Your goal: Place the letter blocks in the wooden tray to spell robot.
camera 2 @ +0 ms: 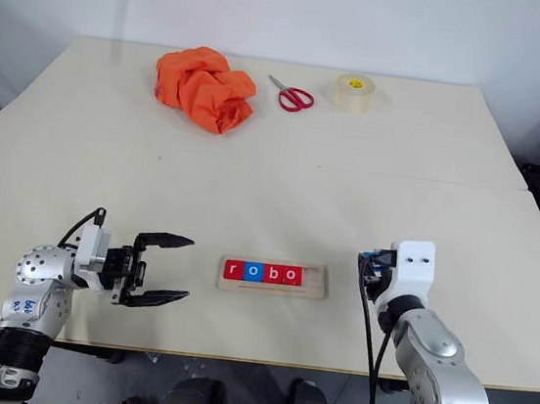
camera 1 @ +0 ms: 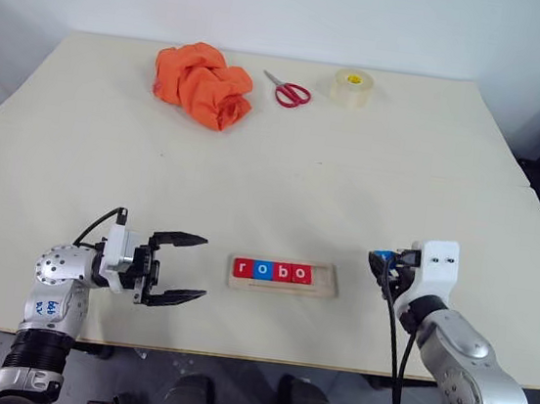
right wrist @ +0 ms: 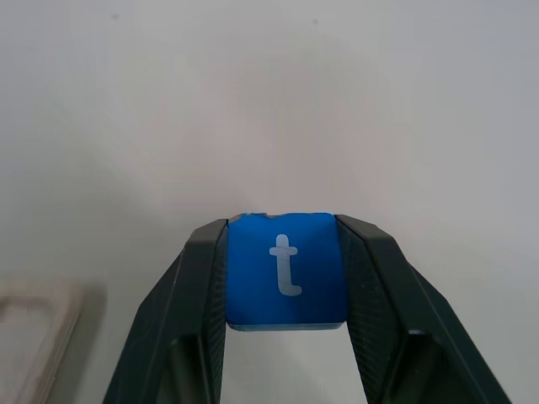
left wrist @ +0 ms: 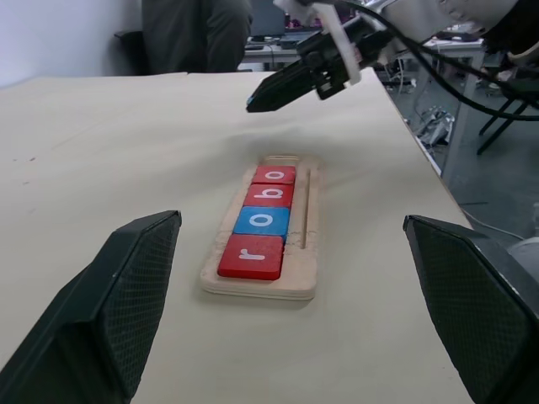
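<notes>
The t block's side that must meet the red o is covered by my right gripper, so I should set the block down and take its top and bottom edges [right wrist: 286, 324] with that gripper.
The wooden tray [camera 1: 327, 281] lies near the table's front edge, between my two arms. Several letter blocks sit in its groove and read "robo": a red r [camera 1: 243, 268], a blue o [camera 1: 263, 270], a red b [camera 1: 282, 273] and a red o [camera 1: 301, 275]. The tray's right end is bare. To the right of the tray, just above the table, my right gripper [right wrist: 282, 227] is shut on a blue block with a white t [right wrist: 286, 269]. My left gripper [camera 1: 188, 269] is open left of the tray, pointing at it, with nothing between its fingers.
At the back of the table lie a crumpled orange cloth [camera 1: 204, 84], red-handled scissors [camera 1: 288, 92] and a roll of tape [camera 1: 351, 87]. A seam crosses the tabletop midway. The table's front edge runs just in front of both wrists.
</notes>
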### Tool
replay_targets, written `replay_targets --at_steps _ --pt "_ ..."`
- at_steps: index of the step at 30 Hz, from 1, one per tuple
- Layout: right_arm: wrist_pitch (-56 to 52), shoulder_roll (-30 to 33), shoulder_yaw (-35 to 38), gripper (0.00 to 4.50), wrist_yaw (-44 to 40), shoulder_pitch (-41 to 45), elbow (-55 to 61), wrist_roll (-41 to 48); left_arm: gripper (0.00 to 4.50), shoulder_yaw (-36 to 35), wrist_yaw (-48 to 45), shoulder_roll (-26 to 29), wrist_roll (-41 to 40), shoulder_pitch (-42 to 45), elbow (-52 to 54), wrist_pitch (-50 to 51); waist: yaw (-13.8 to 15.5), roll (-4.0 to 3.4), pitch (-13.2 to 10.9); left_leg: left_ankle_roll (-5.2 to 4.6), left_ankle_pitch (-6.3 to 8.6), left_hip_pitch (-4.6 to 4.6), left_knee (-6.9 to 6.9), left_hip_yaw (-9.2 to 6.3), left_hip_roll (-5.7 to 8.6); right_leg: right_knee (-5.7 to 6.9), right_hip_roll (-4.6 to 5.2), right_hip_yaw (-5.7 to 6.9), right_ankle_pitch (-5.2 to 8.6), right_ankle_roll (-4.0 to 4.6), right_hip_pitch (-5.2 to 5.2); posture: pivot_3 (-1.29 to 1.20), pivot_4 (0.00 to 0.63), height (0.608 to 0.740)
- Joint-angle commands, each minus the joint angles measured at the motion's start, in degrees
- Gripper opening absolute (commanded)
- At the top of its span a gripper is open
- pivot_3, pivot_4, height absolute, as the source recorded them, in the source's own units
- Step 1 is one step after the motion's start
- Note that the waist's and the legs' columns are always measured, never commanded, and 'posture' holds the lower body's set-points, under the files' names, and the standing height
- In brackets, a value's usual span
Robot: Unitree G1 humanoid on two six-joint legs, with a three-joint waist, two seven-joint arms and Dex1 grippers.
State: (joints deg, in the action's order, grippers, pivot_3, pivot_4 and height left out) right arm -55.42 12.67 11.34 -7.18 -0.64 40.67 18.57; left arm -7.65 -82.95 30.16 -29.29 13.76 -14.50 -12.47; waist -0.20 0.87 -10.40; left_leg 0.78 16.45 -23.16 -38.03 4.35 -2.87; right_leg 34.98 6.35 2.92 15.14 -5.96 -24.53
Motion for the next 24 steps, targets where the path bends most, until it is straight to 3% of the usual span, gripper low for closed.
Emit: replay_targets --at_steps 1,4,8,13,24 --pt "-2.13 -1.82 -0.60 1.48 2.41 -0.97 4.54 0.63 4.50 0.10 -0.72 0.45 -0.64 1.21 -0.12 0.25 -0.09 0.00 0.00 0.00 0.00 0.01 0.00 0.00 0.00 0.00 -0.01 0.00 0.00 0.01 0.00 0.00 0.150 0.740" --pt "-2.73 -2.30 -0.39 1.48 3.08 -0.78 4.30 0.35 4.50 0.29 -1.17 0.32 -0.48 1.72 -0.57 0.38 -0.05 0.00 0.00 0.00 0.00 0.01 -0.01 0.00 0.00 0.01 0.00 0.00 0.00 0.01 0.00 0.00 0.150 0.740" --pt "-1.26 -1.99 1.07 2.78 3.28 -0.73 3.69 0.15 4.50 0.48 -1.48 0.12 -0.37 2.41 -1.07 0.37 -0.03 0.00 0.00 0.00 0.00 -0.01 0.00 0.00 0.00 -0.02 -0.01 0.00 0.01 0.02 0.00 0.00 0.150 0.740" --pt "0.43 3.17 1.63 4.46 -1.48 -1.57 3.36 0.85 4.50 0.66 -1.67 -0.02 -0.32 2.98 -1.70 0.14 -0.03 0.00 0.00 0.00 0.00 -0.02 0.01 0.00 0.01 -0.05 -0.01 0.01 0.01 0.01 0.00 0.00 0.150 0.740" --pt "9.72 30.38 -1.98 4.46 -28.33 5.38 -10.64 3.02 4.50 0.83 -0.71 -1.04 -0.05 2.70 -1.72 -0.77 -0.02 0.01 -0.01 -0.01 0.00 -0.01 0.02 -0.04 0.00 -0.12 -0.04 0.05 0.01 0.01 0.03 0.00 0.150 0.740"
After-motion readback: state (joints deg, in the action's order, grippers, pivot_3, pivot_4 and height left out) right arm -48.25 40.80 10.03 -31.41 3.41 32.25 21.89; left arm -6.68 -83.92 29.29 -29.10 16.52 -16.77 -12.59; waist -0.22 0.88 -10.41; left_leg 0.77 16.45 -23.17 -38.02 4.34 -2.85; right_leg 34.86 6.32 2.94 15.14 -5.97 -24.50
